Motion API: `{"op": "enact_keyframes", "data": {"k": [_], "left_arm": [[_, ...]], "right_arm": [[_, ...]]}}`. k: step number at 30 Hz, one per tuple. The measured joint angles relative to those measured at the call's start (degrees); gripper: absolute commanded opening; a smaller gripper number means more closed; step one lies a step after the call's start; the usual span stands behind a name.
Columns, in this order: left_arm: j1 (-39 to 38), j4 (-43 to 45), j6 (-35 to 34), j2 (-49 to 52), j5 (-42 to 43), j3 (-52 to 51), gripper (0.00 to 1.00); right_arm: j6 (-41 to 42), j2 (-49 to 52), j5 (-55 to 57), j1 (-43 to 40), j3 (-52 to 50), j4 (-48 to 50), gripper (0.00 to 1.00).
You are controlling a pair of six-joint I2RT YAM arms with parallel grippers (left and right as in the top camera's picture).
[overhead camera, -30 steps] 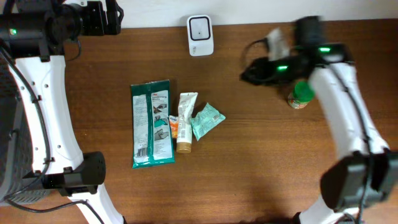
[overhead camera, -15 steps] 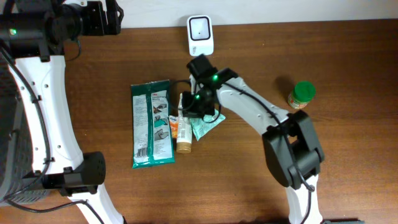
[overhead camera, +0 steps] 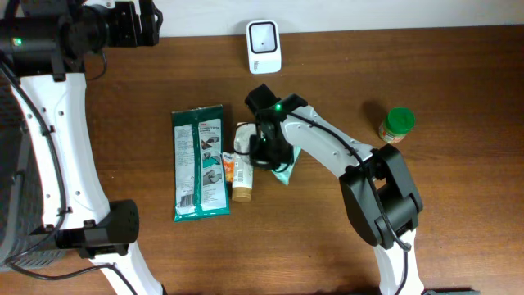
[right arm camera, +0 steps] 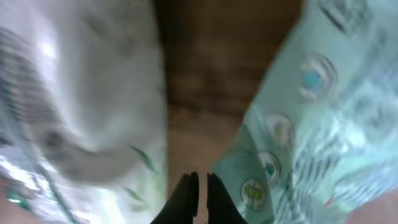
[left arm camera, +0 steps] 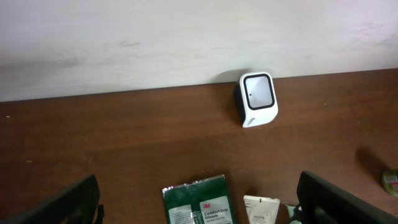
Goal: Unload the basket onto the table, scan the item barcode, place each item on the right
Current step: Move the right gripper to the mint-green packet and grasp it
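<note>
Next, I open my right gripper, which is shut over the wood beside the teal sachet, and pinch the sachet itself (right arm camera: 273, 165) before I go to the scanner.
Four items lie mid-table: a green glove packet (overhead camera: 201, 162) (left arm camera: 199, 202), a small orange-and-white packet, a white tube (overhead camera: 242, 172) (left arm camera: 264, 210) and a teal sachet (overhead camera: 284, 170), which is partly hidden under the right arm. The white barcode scanner (overhead camera: 264, 46) (left arm camera: 257, 99) stands at the table's far edge. My right gripper (overhead camera: 264, 147) (right arm camera: 199, 183) is low over the table, shut, with its tips in the strip of bare wood between the tube (right arm camera: 74, 93) and the teal sachet (right arm camera: 323, 112). Nothing shows between the jaws. My left gripper (overhead camera: 139, 23) (left arm camera: 198, 182) hangs high at the far left, wide open and empty.
A small jar with a green lid (overhead camera: 397, 124) (left arm camera: 390, 180) stands at the right side of the table. A white wall runs behind the scanner. The left arm's base (overhead camera: 115, 225) sits at the near left.
The right arm swung from beside the jar to the middle of the table, came down between tube and sachet, and its jaws closed. The sachet shifted slightly toward the near right.
</note>
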Motion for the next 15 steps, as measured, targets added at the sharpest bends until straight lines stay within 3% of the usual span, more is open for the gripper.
{"op": "enact_keyframes", "data": {"k": [6,11,15], "left_arm": [[0.0,-0.02,0.0,0.0,0.0,0.0,0.99],[0.0,0.0,0.0,0.0,0.0,0.0,0.99],[0.0,0.0,0.0,0.0,0.0,0.0,0.99]], "right_arm": [[-3.17,0.0,3.17,-1.6,-0.52,-8.09,0.05],[-9.31,0.0,4.44,-7.91,-0.55,-11.02,0.05],[-14.67,-0.61,2.49,-11.54,-0.55,-11.02,0.15]]}}
